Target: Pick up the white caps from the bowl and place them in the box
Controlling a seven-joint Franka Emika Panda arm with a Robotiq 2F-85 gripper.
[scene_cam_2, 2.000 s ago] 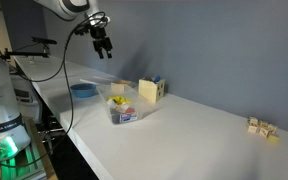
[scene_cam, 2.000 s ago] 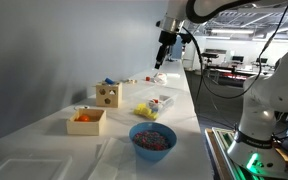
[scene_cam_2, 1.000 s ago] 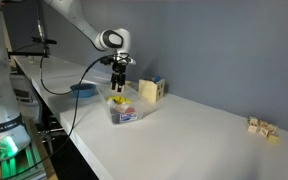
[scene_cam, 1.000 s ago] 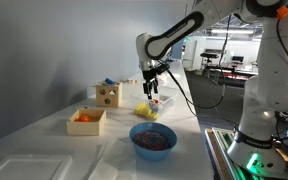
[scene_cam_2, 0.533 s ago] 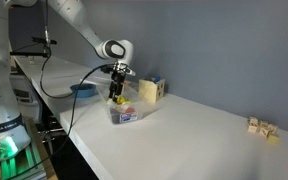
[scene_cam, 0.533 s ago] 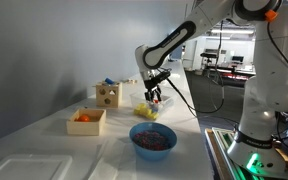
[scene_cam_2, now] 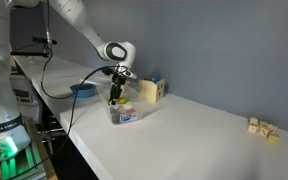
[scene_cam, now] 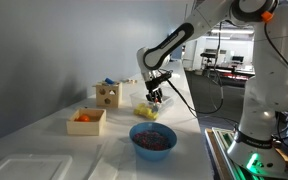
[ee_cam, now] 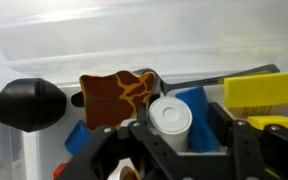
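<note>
Next, my gripper opens, backs up and closes on the white cap alone (ee_cam: 170, 115), because the blue piece is sitting against the white cap inside my fingertips.
My gripper (scene_cam: 156, 97) is lowered into the translucent bin (scene_cam: 164, 106), which also shows in an exterior view (scene_cam_2: 132, 117). In the wrist view the jaws (ee_cam: 180, 128) are part open around a white cap (ee_cam: 170, 118), with a blue piece (ee_cam: 198, 108) pressed against it between the fingers. The light-wood box with dark round holes (scene_cam: 108, 95) stands a little way off, and shows in both exterior views (scene_cam_2: 149, 90).
The bin also holds a yellow block (ee_cam: 262, 91), a brown patterned piece (ee_cam: 116, 96) and a black round object (ee_cam: 28, 104). A large blue bowl (scene_cam: 153, 139) and a tan box with orange items (scene_cam: 86, 121) stand nearby. Small wooden blocks (scene_cam_2: 262, 127) lie far along the table.
The arm came down from high above the table to the bin. In the last half second the gripper sank a little further into it.
</note>
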